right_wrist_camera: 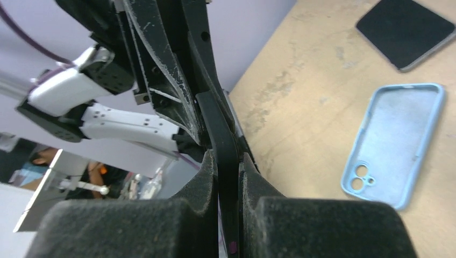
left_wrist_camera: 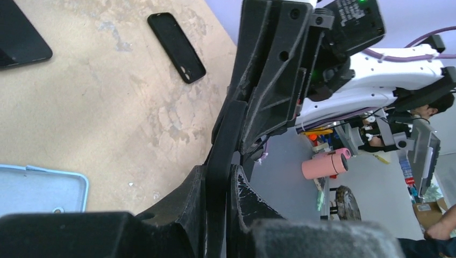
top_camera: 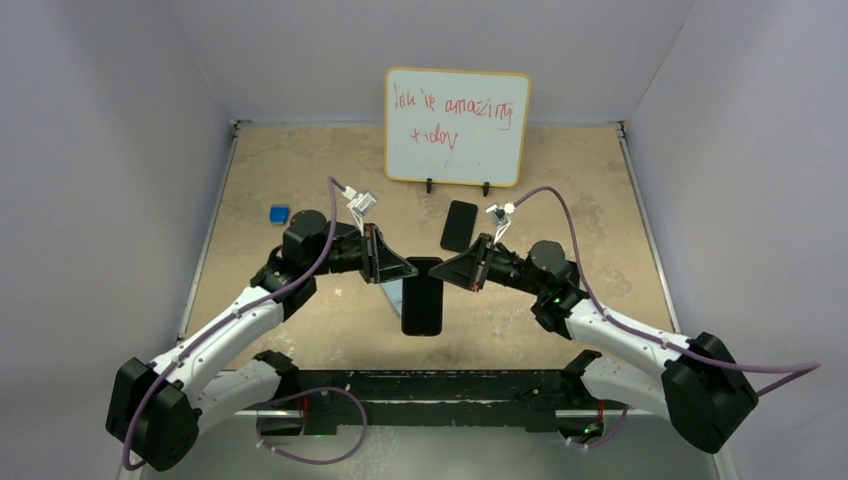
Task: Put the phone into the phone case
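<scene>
I need to lay the phone down flat with my right gripper on the table (top_camera: 494,262) next to the near end of the second black phone.
The phone (top_camera: 422,305), black and slim, hangs above the table between both arms and shows edge-on in the wrist views. My left gripper (top_camera: 408,272) is shut on its left side, and the fingers (left_wrist_camera: 191,201) press flat against the dark edge (left_wrist_camera: 226,129). From the opposite side my right gripper (top_camera: 438,270) is shut on it too, its pads (right_wrist_camera: 253,177) clamping the phone (right_wrist_camera: 215,115). Flat on the table lies the light blue phone case (right_wrist_camera: 395,142), open side up, camera cutout toward the near end. It peeks out just left of the phone (top_camera: 391,293).
A second black phone (top_camera: 459,225) lies behind the grippers, in front of the whiteboard (top_camera: 457,125). A small blue cube (top_camera: 279,213) sits at the left. The left wrist view shows a black phone-shaped slab (left_wrist_camera: 176,47) and another dark slab (left_wrist_camera: 19,32).
</scene>
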Robot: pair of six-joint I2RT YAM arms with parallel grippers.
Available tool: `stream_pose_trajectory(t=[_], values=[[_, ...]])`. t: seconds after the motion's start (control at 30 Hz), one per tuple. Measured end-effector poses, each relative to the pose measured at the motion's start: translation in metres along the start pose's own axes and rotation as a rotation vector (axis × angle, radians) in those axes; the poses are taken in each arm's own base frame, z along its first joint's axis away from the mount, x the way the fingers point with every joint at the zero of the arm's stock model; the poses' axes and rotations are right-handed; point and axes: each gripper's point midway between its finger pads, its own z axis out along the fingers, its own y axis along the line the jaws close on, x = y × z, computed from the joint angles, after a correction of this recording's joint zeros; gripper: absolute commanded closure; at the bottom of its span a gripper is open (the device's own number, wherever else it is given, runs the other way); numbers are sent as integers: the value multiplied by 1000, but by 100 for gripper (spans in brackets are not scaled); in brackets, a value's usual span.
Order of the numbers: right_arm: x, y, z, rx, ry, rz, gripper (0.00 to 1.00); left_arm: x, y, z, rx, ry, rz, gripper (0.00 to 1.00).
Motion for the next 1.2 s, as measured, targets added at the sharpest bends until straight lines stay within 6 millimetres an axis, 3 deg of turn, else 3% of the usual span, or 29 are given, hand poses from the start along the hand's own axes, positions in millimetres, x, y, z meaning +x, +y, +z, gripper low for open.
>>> stream_pose_trajectory(t=[0.23, 0.37, 0.43, 0.57, 0.8, 1.03, 1.2], values=[[-2, -13, -4, 118, 17, -67, 100, 3, 13, 6, -33, 23, -8, 98], [-3, -20, -7, 183, 19, -63, 100, 3, 17, 12, -24, 24, -26, 62], [-2, -24, -8, 216, 20, -50, 100, 5, 25, 14, -50, 28, -35, 51], [2, -56, -18, 370, 23, -22, 100, 12, 48, 13, -157, 38, -52, 24], [13, -110, -40, 597, 76, 32, 100, 12, 74, -3, -350, 54, 11, 15], [-21, -183, -93, 870, 17, 158, 100, 4, 78, -28, -467, 49, 141, 13], [-48, -208, -112, 955, 12, 198, 100, 11, 78, -39, -497, 72, 167, 12]])
